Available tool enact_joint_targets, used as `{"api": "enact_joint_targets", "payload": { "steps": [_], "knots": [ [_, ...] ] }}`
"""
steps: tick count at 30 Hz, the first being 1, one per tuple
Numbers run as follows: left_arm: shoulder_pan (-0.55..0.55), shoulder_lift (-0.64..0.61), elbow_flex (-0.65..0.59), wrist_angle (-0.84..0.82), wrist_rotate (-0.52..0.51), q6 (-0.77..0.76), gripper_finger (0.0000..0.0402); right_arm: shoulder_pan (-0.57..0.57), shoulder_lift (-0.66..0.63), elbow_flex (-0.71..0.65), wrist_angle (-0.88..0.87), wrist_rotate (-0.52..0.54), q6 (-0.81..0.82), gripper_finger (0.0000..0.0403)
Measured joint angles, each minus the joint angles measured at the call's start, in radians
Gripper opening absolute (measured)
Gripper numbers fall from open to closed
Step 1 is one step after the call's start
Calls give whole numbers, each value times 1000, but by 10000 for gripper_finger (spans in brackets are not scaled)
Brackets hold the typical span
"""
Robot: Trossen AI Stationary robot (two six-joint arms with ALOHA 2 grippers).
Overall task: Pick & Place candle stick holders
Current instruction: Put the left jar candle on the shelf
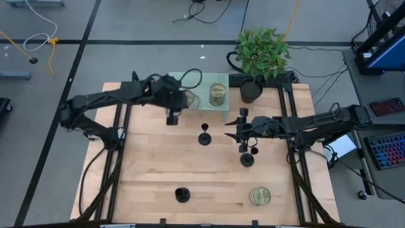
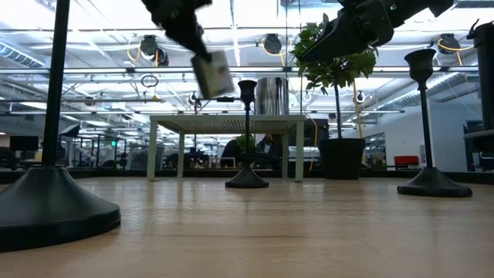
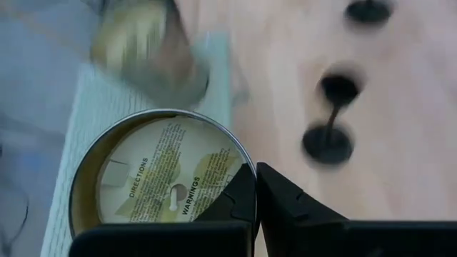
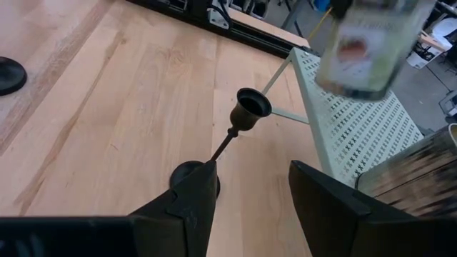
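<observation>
The robot's left gripper should release the candle tin, which is now held above the stand, on the end of the pale green stand (image 1: 179, 99) that is farthest from the plant.
Three black candlesticks stand on their round bases on the wooden table: one mid-table (image 1: 204, 136), one to its right (image 1: 247, 158), one near the front edge (image 1: 183, 194). My right gripper (image 1: 229, 130) is open and level, pointing left at the mid-table candlestick (image 4: 243, 118). That candlestick stands just ahead of the gap between the fingers, and I see no touch. My left gripper (image 1: 179, 102) is shut on a candle tin (image 3: 161, 178) above the left part of a pale green perforated stand (image 1: 205, 85). My left gripper pinches the tin's rim (image 3: 243, 168) between its two fingers, one finger (image 3: 232, 196) over the tin's round labelled face and the other (image 3: 293, 207) outside it. The fingers come from above. The tin (image 2: 212, 73) hangs tilted below them, lifted clear.
A second tin (image 1: 218, 94) stands on the stand. A black pot (image 1: 251, 90) with a leafy plant (image 1: 262, 50) stands at the back edge, just right of centre. A candle jar (image 1: 259, 195) sits near the front right. Bare wood lies at the front left.
</observation>
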Motion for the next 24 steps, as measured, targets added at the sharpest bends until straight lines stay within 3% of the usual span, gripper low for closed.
{"api": "enact_joint_targets", "payload": {
  "steps": [9,14,24],
  "knots": [
    [109,55,151,-284,-22,-64,6,0,0,0,-14,1,0,169],
    [162,53,160,-307,69,-105,5,0,0,0,-14,1,3,169],
    [192,67,138,-306,63,-110,10,0,0,1,-14,0,3,169]
  ]
}}
